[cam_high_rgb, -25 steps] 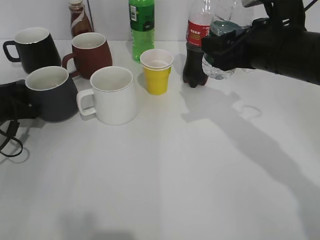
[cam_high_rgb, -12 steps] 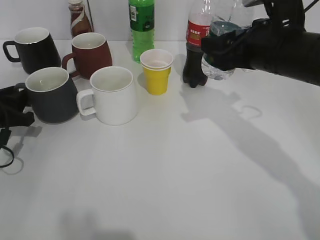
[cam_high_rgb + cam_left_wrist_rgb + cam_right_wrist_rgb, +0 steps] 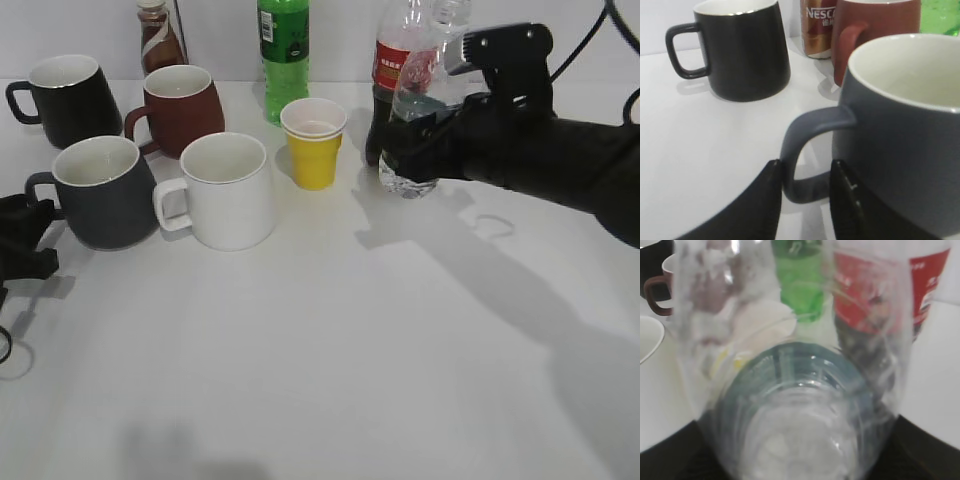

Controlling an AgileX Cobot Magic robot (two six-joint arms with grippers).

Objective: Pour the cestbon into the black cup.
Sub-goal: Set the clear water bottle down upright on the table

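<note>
I will use my right gripper to set the cestbon down on the bare table [image 3: 396, 236] just in front of the cola bottle. The cestbon is held upright just above the table now.
My right gripper [image 3: 450, 135] is shut on the cestbon [image 3: 405, 172], a clear water bottle with a dark label, held upright just above the table in front of the cola bottle. In the right wrist view the cestbon [image 3: 790, 415] fills the frame between the jaws [image 3: 800, 462]. The black cup [image 3: 100, 195], a charcoal-grey mug with a pale inside, stands at the left. My left gripper [image 3: 25, 240] is open at its handle. In the left wrist view the jaws [image 3: 807, 172] straddle the handle's lower loop beside the cup's body [image 3: 900, 150].
A white mug [image 3: 225, 190] stands right of the grey one. A yellow cup [image 3: 313, 140], a green soda bottle [image 3: 284, 50] and a cola bottle [image 3: 392, 60] stand behind. A glossy black mug [image 3: 65, 95], a brown-red mug [image 3: 180, 105] and a Nescafe bottle [image 3: 158, 40] stand at back left.
My right gripper has carried the cestbon left and down, toward the table's middle. My left gripper has drawn back from the grey cup's side, uncovering its handle.
</note>
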